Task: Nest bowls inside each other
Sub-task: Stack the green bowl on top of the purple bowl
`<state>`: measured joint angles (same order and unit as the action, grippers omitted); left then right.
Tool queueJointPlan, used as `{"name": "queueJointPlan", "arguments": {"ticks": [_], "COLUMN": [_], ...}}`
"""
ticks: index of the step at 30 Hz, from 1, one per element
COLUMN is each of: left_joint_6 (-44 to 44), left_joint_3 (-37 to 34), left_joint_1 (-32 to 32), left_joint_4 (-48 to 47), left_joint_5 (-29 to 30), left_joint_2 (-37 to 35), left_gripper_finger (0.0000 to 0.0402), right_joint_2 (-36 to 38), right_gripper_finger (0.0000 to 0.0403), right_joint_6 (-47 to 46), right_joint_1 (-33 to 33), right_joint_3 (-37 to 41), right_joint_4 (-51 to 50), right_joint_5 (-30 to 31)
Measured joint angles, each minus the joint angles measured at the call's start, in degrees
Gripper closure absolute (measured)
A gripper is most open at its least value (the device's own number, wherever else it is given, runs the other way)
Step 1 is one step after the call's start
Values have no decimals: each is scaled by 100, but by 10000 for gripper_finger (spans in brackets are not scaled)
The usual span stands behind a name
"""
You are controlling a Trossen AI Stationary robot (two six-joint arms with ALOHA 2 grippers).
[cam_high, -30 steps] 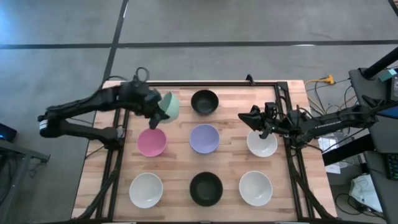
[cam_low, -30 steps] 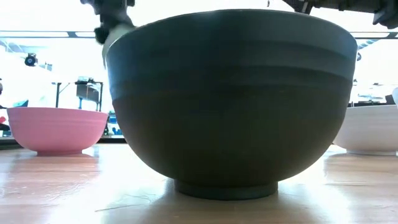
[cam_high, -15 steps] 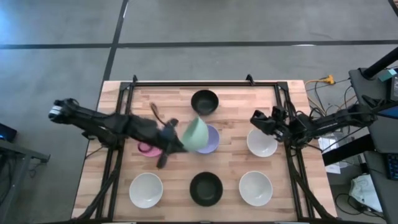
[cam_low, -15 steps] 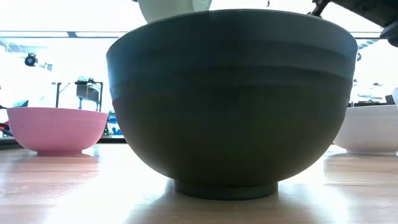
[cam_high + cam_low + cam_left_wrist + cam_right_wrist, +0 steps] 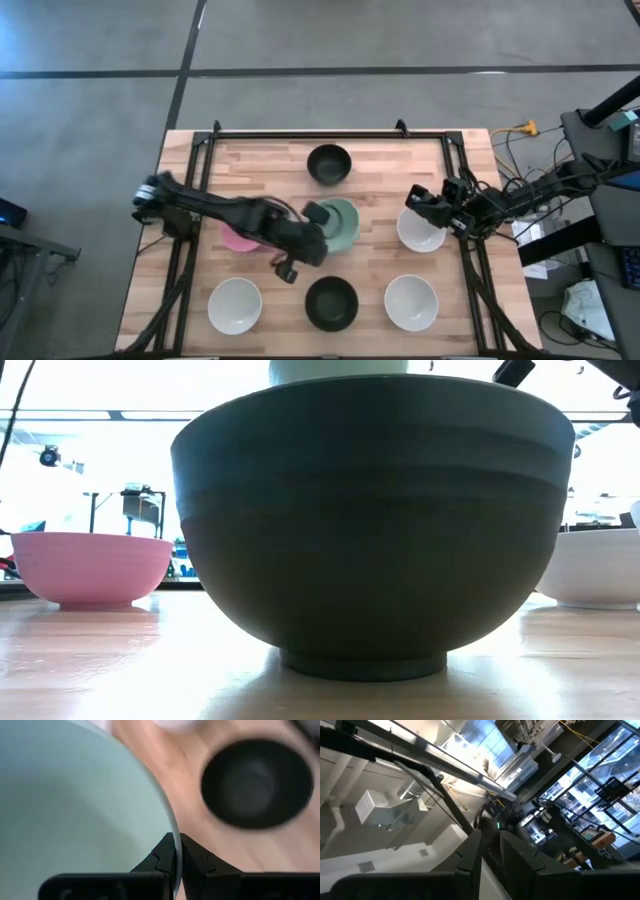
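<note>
Next, my left gripper sets the mint green bowl free inside the lavender bowl (image 5: pixel 335 220), between the black bowls.
My left gripper (image 5: pixel 316 214) is shut on the mint green bowl (image 5: pixel 342 222), which is mouth up over the table's middle. The lavender bowl is hidden under it. The mint bowl also shows in the left wrist view (image 5: pixel 75 805) and over the black bowl's rim in the low view (image 5: pixel 340 369). The pink bowl (image 5: pixel 238 238) lies partly under my left arm. Two black bowls (image 5: pixel 329 163) (image 5: pixel 331 303) and three white bowls (image 5: pixel 235 305) (image 5: pixel 411 302) (image 5: pixel 421 232) stand on their bases. No blue bowl shows. My right gripper (image 5: pixel 424 201) hovers over the right white bowl, slightly open and empty. My left gripper pinches the mint bowl's rim (image 5: pixel 172 827) on the bowl's left side, one finger inside the bowl and one outside. The fingers come from the table's left, slanting down. The bowl is upright and hangs above the lavender bowl, not yet resting in it.
The near black bowl (image 5: pixel 370 520) fills the low view, with the pink bowl (image 5: pixel 90 568) and a white bowl (image 5: pixel 600 570) to its sides. A black frame (image 5: pixel 330 133) runs around the wooden table top. Cables and equipment lie off the right edge.
My left gripper has carried the mint bowl from the table's far left toward the middle, over the lavender bowl. The bowl was tipped on its side and has turned mouth up. My right gripper has drifted a little toward the table's right edge.
</note>
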<state>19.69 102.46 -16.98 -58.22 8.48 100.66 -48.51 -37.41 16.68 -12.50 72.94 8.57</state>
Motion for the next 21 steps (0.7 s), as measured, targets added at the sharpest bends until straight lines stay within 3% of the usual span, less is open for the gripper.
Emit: {"name": "queueJointPlan", "arguments": {"ticks": [4, 8, 21], "left_joint_6": [362, 377, 620], "left_joint_3": [514, 649, 662], "left_joint_1": [124, 287, 665], "left_joint_4": [-1022, -1640, -1381], "left_joint_5": [55, 616, 460], "left_joint_2": [715, 1121, 1587], "left_gripper_finger": [401, 401, 402], "right_joint_2": [16, 9, 15], "right_gripper_finger": [335, 335, 335], "right_joint_6": [40, 40, 130], "right_joint_1": [40, 128, 257], "right_joint_3": [37, 98, 32], "right_joint_4": [3, -5, -2], "right_joint_5": [-8, -6, -4]}}
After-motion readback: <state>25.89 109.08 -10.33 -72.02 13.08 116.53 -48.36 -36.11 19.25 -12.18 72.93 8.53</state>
